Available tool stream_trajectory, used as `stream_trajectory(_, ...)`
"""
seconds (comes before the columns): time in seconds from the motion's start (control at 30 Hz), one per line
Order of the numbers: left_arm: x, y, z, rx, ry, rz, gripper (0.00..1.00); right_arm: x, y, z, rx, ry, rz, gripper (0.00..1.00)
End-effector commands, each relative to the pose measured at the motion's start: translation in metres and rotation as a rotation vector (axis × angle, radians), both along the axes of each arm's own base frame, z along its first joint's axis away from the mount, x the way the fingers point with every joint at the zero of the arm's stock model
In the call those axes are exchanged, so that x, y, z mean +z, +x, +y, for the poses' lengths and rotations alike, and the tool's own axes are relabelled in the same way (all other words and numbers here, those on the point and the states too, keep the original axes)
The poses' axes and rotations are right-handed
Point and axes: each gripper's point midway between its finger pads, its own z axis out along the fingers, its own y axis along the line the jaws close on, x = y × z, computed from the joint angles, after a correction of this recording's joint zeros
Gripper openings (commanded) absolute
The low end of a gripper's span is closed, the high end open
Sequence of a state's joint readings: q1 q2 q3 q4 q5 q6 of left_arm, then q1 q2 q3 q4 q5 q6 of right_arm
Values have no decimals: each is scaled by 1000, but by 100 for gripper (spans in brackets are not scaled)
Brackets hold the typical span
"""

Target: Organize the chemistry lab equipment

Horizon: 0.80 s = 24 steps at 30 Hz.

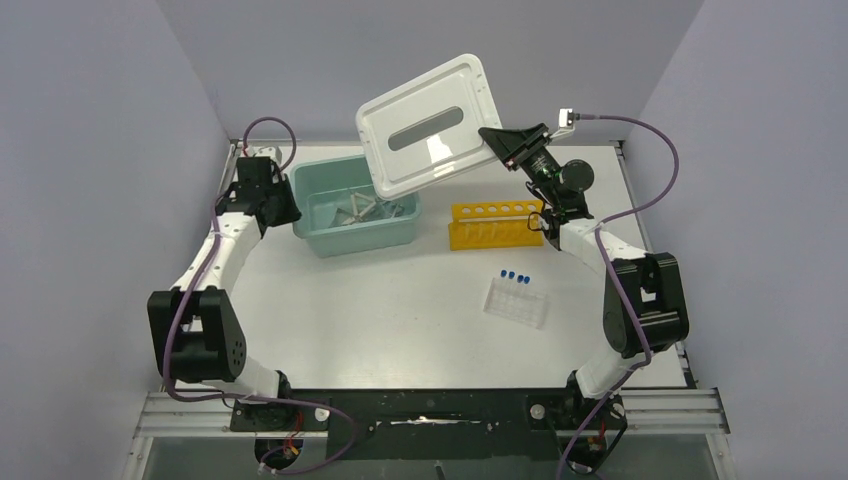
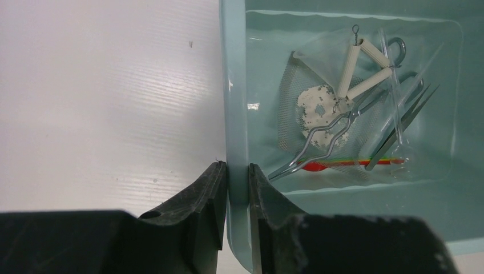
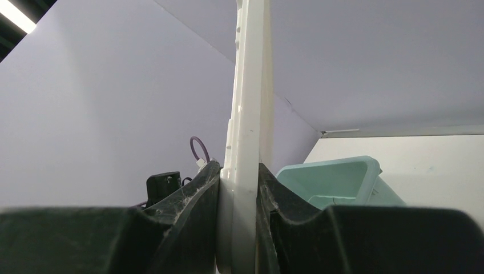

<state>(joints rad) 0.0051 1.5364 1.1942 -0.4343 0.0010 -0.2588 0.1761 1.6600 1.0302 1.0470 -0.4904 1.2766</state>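
My right gripper has the white lid. It will let go of the lid on the open top of the teal tub (image 1: 384, 205), over the metal forceps.
The teal tub (image 1: 345, 235) stands at the back left, and my left gripper (image 1: 283, 203) is shut on its left wall (image 2: 235, 114). Inside lie metal forceps (image 2: 319, 140), thin tweezers (image 2: 408, 117), a wire mesh with a white patch (image 2: 314, 108), white tube pieces (image 2: 365, 71) and a red item (image 2: 319, 166). My right gripper (image 1: 497, 140) is shut on the edge of the white lid (image 1: 428, 125), holding it tilted in the air above the tub's right side; it shows edge-on in the right wrist view (image 3: 246, 142). A clear tray of blue-capped tubes (image 1: 516, 298) lies on the table.
A yellow tube rack (image 1: 496, 222) stands right of the tub, under my right arm. The table's back edge meets the grey walls. The tub also shows in the right wrist view (image 3: 337, 180).
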Motion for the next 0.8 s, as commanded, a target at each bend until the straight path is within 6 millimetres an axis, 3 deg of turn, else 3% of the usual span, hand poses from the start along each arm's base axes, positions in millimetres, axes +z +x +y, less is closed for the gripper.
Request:
stream_trajectory(0.0,25,-15,-19,-68,-59,-55,0,56,-25,-9,-13,51,-167,0)
stream_trajectory(0.27,28,-28,-48,-117,-114,-79,0,55,-30,2,-7,57,-151,0)
stream_trajectory(0.4,27,-30,-50,-107,-111,-81,0,51,-31,5,-18,47,-134,0)
stream_trajectory(0.47,27,-30,-46,-90,-101,-88,13,48,-32,6,-20,48,-122,0)
stream_trajectory(0.57,34,-29,-45,-80,-98,-112,47,42,-31,6,-24,62,-91,0)
stream_trajectory(0.63,42,-27,-44,-77,-100,-136,62,36,-31,5,-29,79,-66,0)
stream_trajectory(0.7,52,-27,-45,-76,-105,-165,73,30,-32,4,-36,105,-37,0)
stream_trajectory(0.77,64,-26,-45,-70,-114,-205,74,23,-32,2,-60,149,10,0)
